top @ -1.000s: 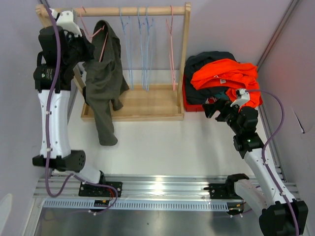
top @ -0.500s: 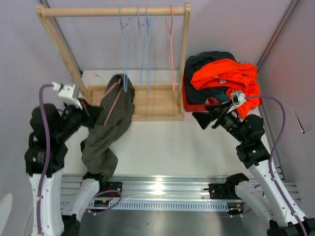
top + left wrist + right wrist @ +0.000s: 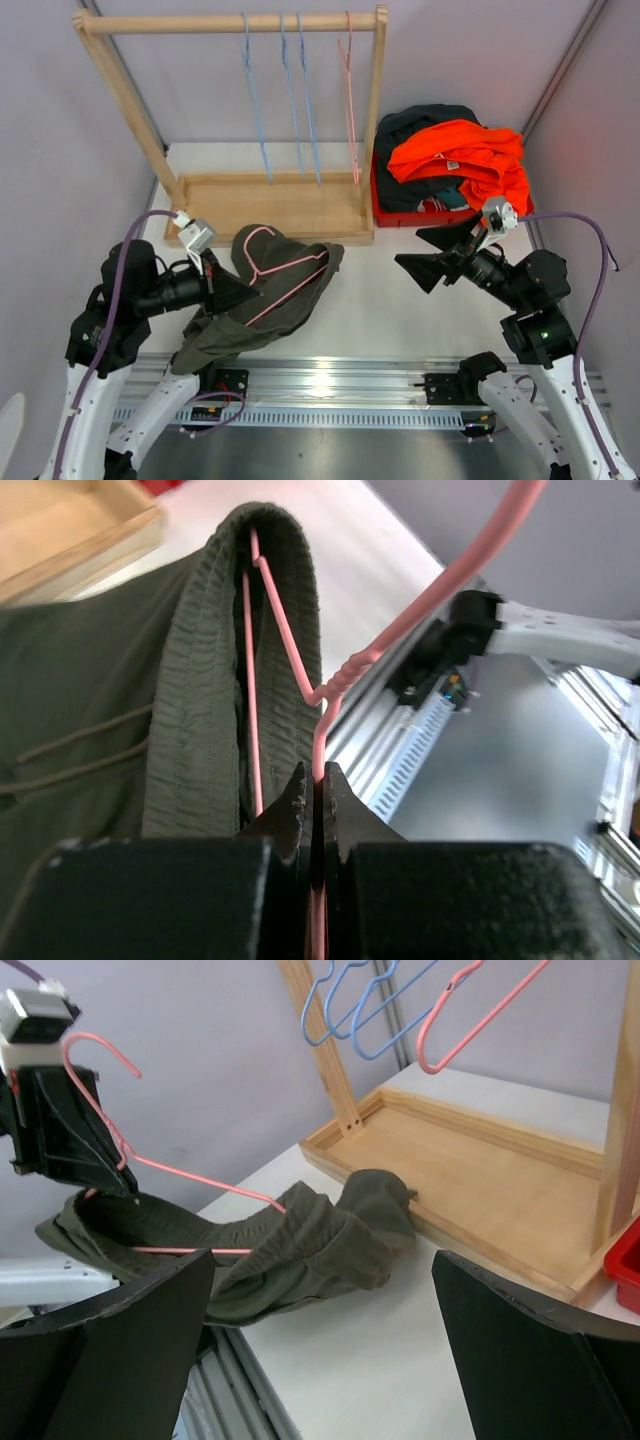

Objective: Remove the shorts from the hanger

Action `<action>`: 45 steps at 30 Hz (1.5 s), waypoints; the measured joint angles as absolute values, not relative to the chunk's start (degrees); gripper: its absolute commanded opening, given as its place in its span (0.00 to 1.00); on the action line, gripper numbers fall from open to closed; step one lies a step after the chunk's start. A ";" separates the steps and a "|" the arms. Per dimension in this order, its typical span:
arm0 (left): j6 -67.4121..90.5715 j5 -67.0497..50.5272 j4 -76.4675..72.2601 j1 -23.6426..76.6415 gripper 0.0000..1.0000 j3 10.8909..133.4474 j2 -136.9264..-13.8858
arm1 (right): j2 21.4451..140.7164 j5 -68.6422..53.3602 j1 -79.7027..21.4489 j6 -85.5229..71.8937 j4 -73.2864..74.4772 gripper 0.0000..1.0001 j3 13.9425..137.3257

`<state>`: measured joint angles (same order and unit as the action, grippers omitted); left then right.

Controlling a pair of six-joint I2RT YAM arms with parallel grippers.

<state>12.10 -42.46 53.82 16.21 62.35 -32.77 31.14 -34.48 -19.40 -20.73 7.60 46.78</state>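
The waistband corner (image 3: 335,252) (image 3: 332,1240) of the olive-green shorts, just beyond the far end of the held pink hanger, should be grabbed next by my right gripper.
The olive-green shorts (image 3: 285,300) hang by their waistband on a pink wire hanger (image 3: 283,268), low over the table in front of the rack. My left gripper (image 3: 228,291) is shut on the hanger's neck (image 3: 318,742); the waistband (image 3: 195,690) loops round the wire just ahead of the jaws. The far end of the shorts (image 3: 375,1215) sags onto the table by the rack's base. My right gripper (image 3: 426,255) stands wide open to the right of the shorts, apart from them, and the shorts (image 3: 300,1250) show between its fingers (image 3: 130,1340).
The wooden rack (image 3: 230,22) carries three blue hangers (image 3: 285,95) and one pink hanger (image 3: 350,95) over its tray base (image 3: 300,205). A red bin (image 3: 385,205) at back right holds a heap of orange shorts (image 3: 460,150) and dark ones (image 3: 425,122). A metal rail (image 3: 330,385) runs along the near edge.
My left arm has carried the hanger with the shorts off the rack's rail, down and toward the near edge. The right gripper has moved toward the near edge and stays open.
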 measured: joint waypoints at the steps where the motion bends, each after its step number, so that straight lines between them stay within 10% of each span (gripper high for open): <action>1: 12.12 -42.98 54.59 17.39 0.00 64.86 -34.17 | 31.40 -35.05 -19.46 -20.49 8.51 0.99 47.57; 17: 15.18 -48.21 50.59 20.23 0.00 90.21 -47.81 | 45.98 -34.76 -24.53 -17.32 0.89 0.95 49.50; 18: 15.25 -48.23 50.59 20.23 0.00 90.21 -47.94 | 47.62 -34.11 -25.28 -17.28 -0.30 0.79 49.21; 19: 15.29 -48.21 50.54 20.23 0.00 90.06 -47.99 | 49.10 -33.39 -26.13 -17.08 -1.37 0.30 48.95; 20: 15.42 -48.18 50.50 20.23 0.00 89.78 -47.94 | 50.06 -32.93 -26.65 -17.34 -2.07 0.01 48.82; 38: 11.99 -40.60 51.72 20.32 0.00 85.27 -47.13 | 44.82 -8.32 -16.49 -21.74 -0.91 0.00 48.01; 45: 11.55 -39.62 53.47 20.36 0.00 84.20 -47.40 | 45.87 -1.30 -34.20 -21.76 1.02 0.00 48.01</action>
